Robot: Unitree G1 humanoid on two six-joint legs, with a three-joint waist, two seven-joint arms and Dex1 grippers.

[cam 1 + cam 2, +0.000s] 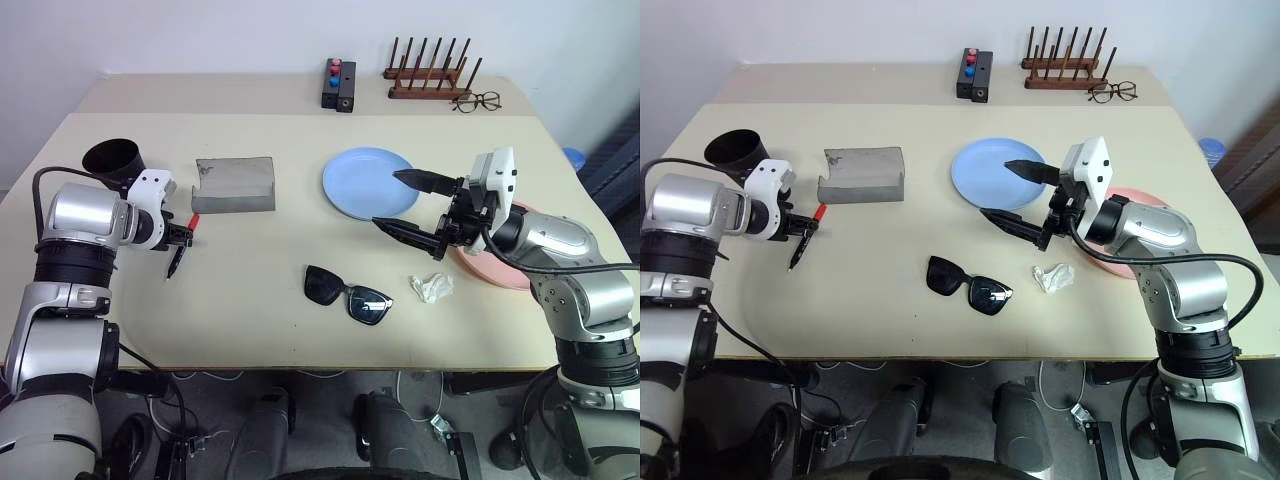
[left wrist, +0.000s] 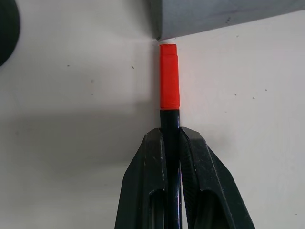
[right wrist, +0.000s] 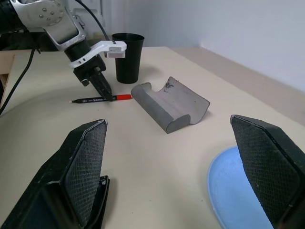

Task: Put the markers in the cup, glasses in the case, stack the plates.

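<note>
I need to let go of the marker with my left gripper inside the opening of the black cup [image 1: 109,160] [image 2: 5,28], with the marker's red end up.
My left gripper [image 2: 170,133] is shut on the black body of the marker [image 1: 181,246]. The marker lies low along the tabletop with its red end [image 2: 169,76] pointing at a corner of the grey case [image 1: 235,183]. The black cup [image 1: 112,158] stands just behind my left hand. The black sunglasses [image 1: 348,293] lie folded near the front middle. My right gripper [image 1: 388,198] hovers open and empty over the near edge of the blue plate [image 1: 358,172]. The pink plate [image 1: 492,272] lies mostly hidden under my right arm.
A crumpled white scrap [image 1: 431,287] lies right of the sunglasses. At the back stand a wooden peg rack [image 1: 430,78], wire-framed eyeglasses [image 1: 478,101] and a black box [image 1: 338,88] with red and blue knobs.
</note>
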